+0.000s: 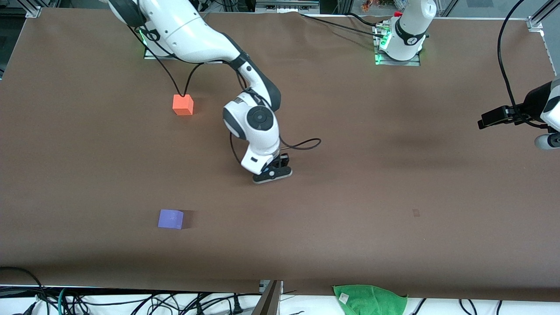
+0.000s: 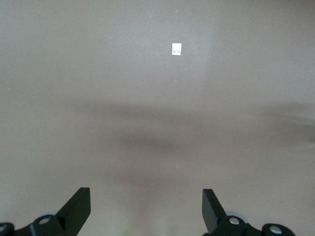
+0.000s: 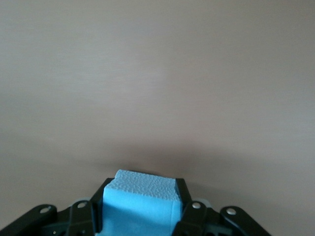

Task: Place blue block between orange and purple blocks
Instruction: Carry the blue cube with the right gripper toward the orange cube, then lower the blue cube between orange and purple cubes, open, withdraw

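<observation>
The blue block will go down from my right gripper between the purple and orange blocks, slightly nearer the orange block (image 1: 180, 152). The blue block is low over the table's middle now.
The blue block (image 3: 140, 204) sits between the fingers of my right gripper (image 3: 142, 196), which is shut on it. In the front view that gripper (image 1: 272, 173) is low over the middle of the brown table and hides the block. The orange block (image 1: 183, 105) lies near the right arm's base. The purple block (image 1: 170, 218) lies nearer to the front camera, almost in line with the orange one. My left gripper (image 2: 146, 196) is open and empty; its arm (image 1: 540, 111) waits high at the left arm's end of the table.
A green cloth (image 1: 369, 299) hangs over the table's front edge. A small pale tag (image 2: 176, 49) lies on the table under the left wrist camera; it also shows in the front view (image 1: 416, 212). Cables run from the right arm.
</observation>
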Tool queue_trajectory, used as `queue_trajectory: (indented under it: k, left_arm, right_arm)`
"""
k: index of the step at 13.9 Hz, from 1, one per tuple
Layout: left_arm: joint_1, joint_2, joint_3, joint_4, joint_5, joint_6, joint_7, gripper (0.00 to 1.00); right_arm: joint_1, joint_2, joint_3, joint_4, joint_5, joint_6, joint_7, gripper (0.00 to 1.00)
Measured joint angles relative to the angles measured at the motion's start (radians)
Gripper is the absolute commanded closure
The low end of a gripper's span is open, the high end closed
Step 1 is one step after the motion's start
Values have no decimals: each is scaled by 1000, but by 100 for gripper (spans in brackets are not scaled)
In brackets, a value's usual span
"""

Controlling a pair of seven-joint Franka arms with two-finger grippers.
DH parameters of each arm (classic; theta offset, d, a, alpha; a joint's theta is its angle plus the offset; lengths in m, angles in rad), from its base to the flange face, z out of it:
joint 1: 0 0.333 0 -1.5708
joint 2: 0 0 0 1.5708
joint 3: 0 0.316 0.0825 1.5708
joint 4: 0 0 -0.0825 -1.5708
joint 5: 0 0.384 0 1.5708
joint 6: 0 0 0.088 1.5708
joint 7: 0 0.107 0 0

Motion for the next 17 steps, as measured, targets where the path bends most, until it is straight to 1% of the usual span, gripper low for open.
queue_trajectory:
  k: [2,3,5,6,8,10,11,14,17]
  left_arm:
    - [1,1,0,0,0,0,0,0]
    - [1,1,-1,0,0,0,0,0]
    - [0,1,-5,0,0,0,0,0]
    - [0,1,-8,0,0,0,0,0]
    - [0,1,-10,0,0,0,0,0]
    - [0,1,-11,0,0,0,0,0]
    - [0,1,-12,0,0,0,0,0]
    - [0,1,-14,0,0,0,0,0]
    - [-1,1,-20,0,0,0,0,0]
  right_arm:
    - [-73,-74,-2,-26,31,-97,-120,100]
    - [-113,-121,-4,-72,53,-115,-164,100]
    - [-214,-229,-6,-223,88,-106,-270,100]
    - [-270,-282,-8,-319,105,-65,-337,100]
    - [-360,-377,-13,-536,117,88,-409,100]
    - [-404,-437,-15,-718,119,225,-413,100]
    - [-406,-453,-15,-775,121,259,-394,100]
    - [-400,-469,-11,-857,121,336,-330,100]
    - [-400,-470,-11,-894,122,393,-320,100]
